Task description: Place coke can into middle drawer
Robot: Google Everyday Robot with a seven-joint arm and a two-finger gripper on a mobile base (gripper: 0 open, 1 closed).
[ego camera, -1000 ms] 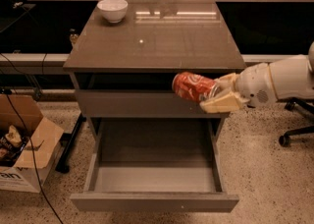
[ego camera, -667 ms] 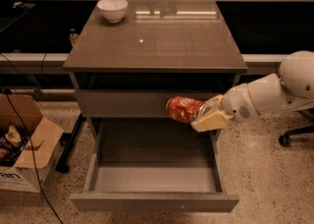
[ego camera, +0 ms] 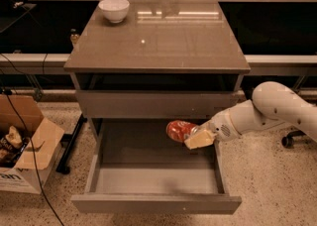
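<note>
Next, my gripper releases the coke can near the grey tray's centre [ego camera: 179, 166], a little toward the white arm's side.
The coke can [ego camera: 179, 131] is red and lies on its side in my gripper [ego camera: 194, 136], which is shut on it. The white arm reaches in from the right. Gripper and can hang above the open middle drawer [ego camera: 156, 180], over its right rear part, just below the closed drawer front above [ego camera: 153, 104]. The drawer is pulled out toward me, and its grey tray shows nothing else in it.
A white bowl [ego camera: 114, 10] stands at the back left of the cabinet top [ego camera: 158, 41]. A cardboard box [ego camera: 25, 143] with cables sits on the floor at the left. An office chair base [ego camera: 292, 138] shows at the right.
The gripper with the can has moved down and left, from in front of the upper drawer front to above the open drawer.
</note>
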